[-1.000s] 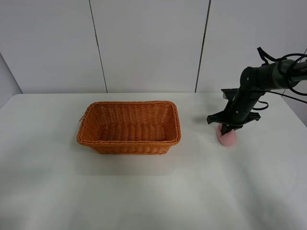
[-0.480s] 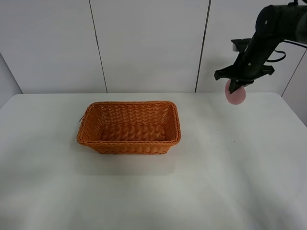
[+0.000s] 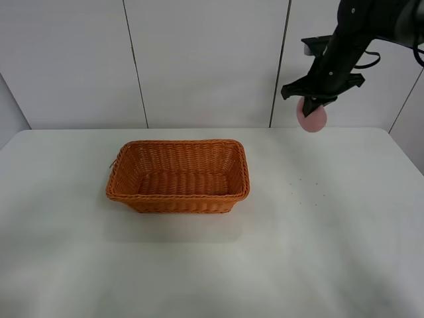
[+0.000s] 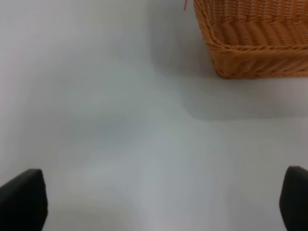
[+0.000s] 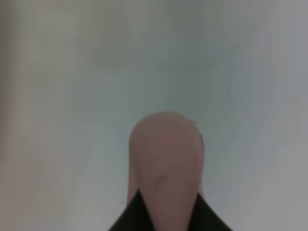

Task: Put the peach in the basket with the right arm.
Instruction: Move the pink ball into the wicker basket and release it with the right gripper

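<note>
Next, my right gripper sets the pale pink peach free on the orange wicker basket's bottom, close to its middle (image 3: 176, 183).
The pale pink peach (image 3: 312, 116) hangs high in the air at the upper right, held from above by my right gripper (image 3: 311, 105), which is shut on it. In the right wrist view the peach (image 5: 166, 161) fills the middle, with dark fingers (image 5: 132, 216) pinching its near end. The orange wicker basket (image 3: 177, 175) sits empty on the white table, well to the left of and far below the peach. The left gripper is out of the exterior view; the left wrist view shows its two fingertips (image 4: 21, 199) wide apart with nothing between them, near a corner of the basket (image 4: 255, 41).
The white table (image 3: 318, 252) spreads around the basket. A panelled white wall (image 3: 205, 59) stands behind it. The black right arm (image 3: 371, 20) with loose cables reaches in from the upper right.
The right arm has lifted the peach from the table high into the air, then carried it slightly left toward the basket side.
</note>
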`<action>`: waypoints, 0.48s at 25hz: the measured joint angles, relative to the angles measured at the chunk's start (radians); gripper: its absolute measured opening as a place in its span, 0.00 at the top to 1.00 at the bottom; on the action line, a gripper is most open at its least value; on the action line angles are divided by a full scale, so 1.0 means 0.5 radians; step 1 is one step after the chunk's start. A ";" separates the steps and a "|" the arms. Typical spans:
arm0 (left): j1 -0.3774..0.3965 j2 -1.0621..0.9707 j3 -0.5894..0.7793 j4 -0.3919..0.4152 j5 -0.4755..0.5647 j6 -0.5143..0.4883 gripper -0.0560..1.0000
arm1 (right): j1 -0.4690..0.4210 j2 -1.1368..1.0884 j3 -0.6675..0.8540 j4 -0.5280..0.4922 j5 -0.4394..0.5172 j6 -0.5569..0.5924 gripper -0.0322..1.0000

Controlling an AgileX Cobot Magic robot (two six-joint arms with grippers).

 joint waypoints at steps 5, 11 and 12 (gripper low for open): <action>0.000 0.000 0.000 0.000 0.000 0.000 0.01 | 0.308 0.000 -0.125 0.020 0.018 0.017 0.97; 0.000 0.000 0.000 0.000 0.000 0.000 0.01 | 0.676 0.024 -0.138 0.031 -0.049 0.064 0.97; 0.000 0.000 0.000 0.000 0.000 0.000 0.01 | 0.731 0.041 -0.138 0.031 -0.072 0.068 0.97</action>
